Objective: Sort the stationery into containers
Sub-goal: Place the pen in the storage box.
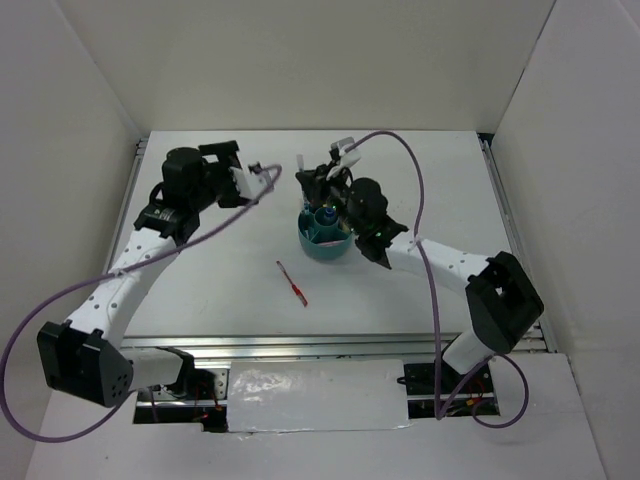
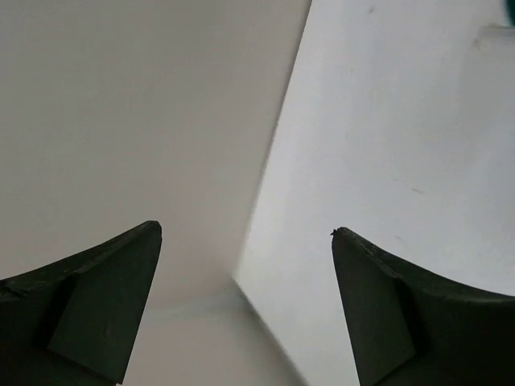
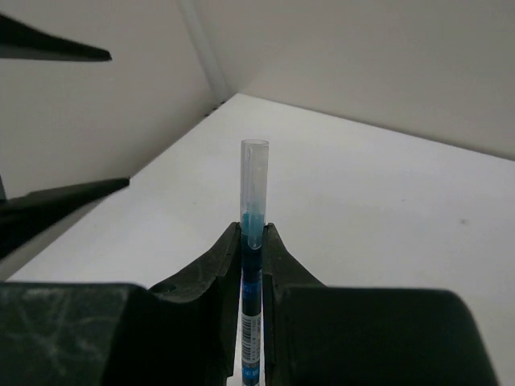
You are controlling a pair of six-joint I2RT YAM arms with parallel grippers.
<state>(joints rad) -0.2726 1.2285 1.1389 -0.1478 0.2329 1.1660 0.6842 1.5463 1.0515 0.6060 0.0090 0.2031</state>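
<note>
The robot's right gripper needs to let go of the blue pen, now just above the bowl's far rim, in the teal bowl's outer compartment [image 1: 307, 220], on the side facing the left gripper.
The round teal organiser bowl [image 1: 325, 245] stands mid-table with several stationery items upright in it. My right gripper [image 1: 317, 186] is raised well above the bowl, slightly behind it. In the right wrist view this gripper [image 3: 253, 235] is shut on a thin blue pen [image 3: 253, 189] with a clear cap, which sticks out past the fingertips. A thin red pen [image 1: 293, 283] lies on the table in front and to the left of the bowl. My left gripper [image 1: 258, 178] is open and empty, raised to the left of the bowl. In its own view [image 2: 245, 233] it shows mostly wall and table, with a sliver of something teal at the top right edge.
White walls enclose the table on the left, back and right. The left gripper's two dark fingers [image 3: 64, 201] show at the left of the right wrist view, close to the right gripper. Purple cables [image 1: 420, 200] loop over both arms.
</note>
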